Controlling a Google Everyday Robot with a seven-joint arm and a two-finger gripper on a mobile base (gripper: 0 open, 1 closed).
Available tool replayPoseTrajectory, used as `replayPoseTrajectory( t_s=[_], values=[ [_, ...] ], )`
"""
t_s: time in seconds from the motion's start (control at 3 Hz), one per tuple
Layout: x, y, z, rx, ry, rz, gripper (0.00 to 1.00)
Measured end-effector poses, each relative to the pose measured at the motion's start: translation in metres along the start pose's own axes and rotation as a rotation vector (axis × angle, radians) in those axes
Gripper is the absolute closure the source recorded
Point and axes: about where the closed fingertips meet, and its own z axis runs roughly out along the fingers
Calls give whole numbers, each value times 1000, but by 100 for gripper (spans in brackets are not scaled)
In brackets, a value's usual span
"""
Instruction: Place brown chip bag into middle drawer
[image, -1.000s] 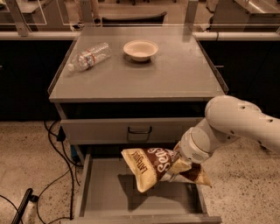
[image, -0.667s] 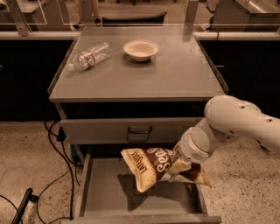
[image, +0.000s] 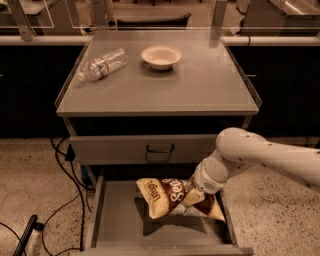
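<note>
The open middle drawer is below the dark handle. Next, my gripper should lower the brown chip bag and let go of it only once it rests around the centre of the open middle drawer's bottom (image: 167, 206).
The brown chip bag (image: 167, 197), dark brown with cream-yellow ends and white lettering, hangs tilted just above the floor of the open middle drawer (image: 115, 217), and casts a shadow on it. My gripper (image: 196, 196) is at the bag's right part and is shut on it. The white arm comes in from the right. The bag and the wrist hide most of the fingers.
Above the open drawer is a shut drawer with a dark bail handle (image: 160, 148). On the cabinet top (image: 210, 90) lie a clear water bottle (image: 102, 63) and a white bowl (image: 161, 56). Black cables (image: 67, 197) run over the floor at the left.
The arm and the bag have come down a little and shifted slightly left, closer to the drawer floor.
</note>
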Motion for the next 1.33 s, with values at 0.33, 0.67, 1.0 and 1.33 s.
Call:
replayPoseTrajectory(
  t_s=[0.33, 0.67, 1.0, 1.33],
  values=[
    [13, -21, 45, -27, -36, 50, 100],
    [18, -38, 73, -8, -112, 61, 100],
    [25, -48, 99, 29, -183, 67, 100],
    [30, -56, 127, 48, -189, 74, 100]
  ],
)
